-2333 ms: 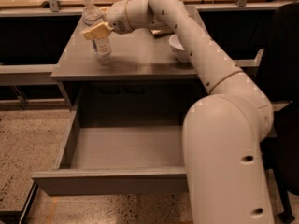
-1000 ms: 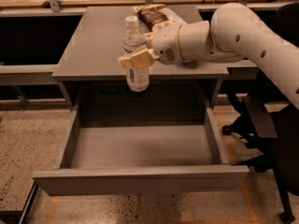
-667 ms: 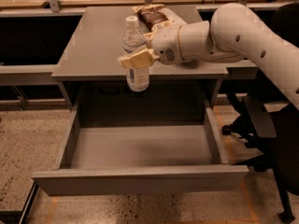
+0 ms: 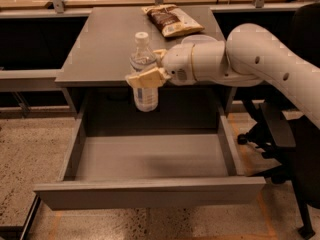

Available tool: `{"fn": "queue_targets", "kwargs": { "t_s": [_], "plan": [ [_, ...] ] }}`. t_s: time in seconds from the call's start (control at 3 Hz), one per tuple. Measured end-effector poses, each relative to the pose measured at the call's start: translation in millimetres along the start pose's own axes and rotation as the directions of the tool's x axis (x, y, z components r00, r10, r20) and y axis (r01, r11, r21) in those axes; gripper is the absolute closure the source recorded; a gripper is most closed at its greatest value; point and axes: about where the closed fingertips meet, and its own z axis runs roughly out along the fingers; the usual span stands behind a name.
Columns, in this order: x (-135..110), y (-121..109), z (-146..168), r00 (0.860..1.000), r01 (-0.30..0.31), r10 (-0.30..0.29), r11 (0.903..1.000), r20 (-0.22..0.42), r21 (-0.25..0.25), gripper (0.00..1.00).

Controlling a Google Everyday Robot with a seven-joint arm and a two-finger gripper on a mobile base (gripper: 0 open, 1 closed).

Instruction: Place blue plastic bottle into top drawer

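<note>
The robot's gripper will release the plastic bottle, now held above the open drawer's back, upright on the drawer's grey bottom, midway across and nearer the front panel (image 4: 164, 164).
The plastic bottle (image 4: 144, 74) is clear with a white cap and stands upright in the air. My gripper (image 4: 146, 76) is shut on its middle and holds it at the desk's front edge, above the back of the open top drawer (image 4: 150, 190). The drawer is pulled far out and its grey inside is bare. My white arm reaches in from the right.
A chip bag (image 4: 172, 19) lies at the back of the grey desk (image 4: 100, 39). A white bowl (image 4: 200, 38) shows partly behind my arm. A dark office chair (image 4: 290, 134) stands right of the drawer. Speckled floor lies to the left.
The bottle was lifted off the desk's front left and carried forward to the front edge. Over the last second it has sunk a little toward the drawer.
</note>
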Motion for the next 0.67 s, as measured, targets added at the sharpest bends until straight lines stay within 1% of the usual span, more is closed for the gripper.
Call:
{"fn": "queue_targets", "kwargs": {
  "t_s": [0.33,0.67],
  "plan": [
    [43.7,18.3,-6.1,0.997,-0.077,0.078,0.9957,-0.017,0.051,1.0],
    [91.1,36.7,-7.2,0.991,-0.127,0.13,0.9871,-0.032,0.098,1.0]
  ]
}}
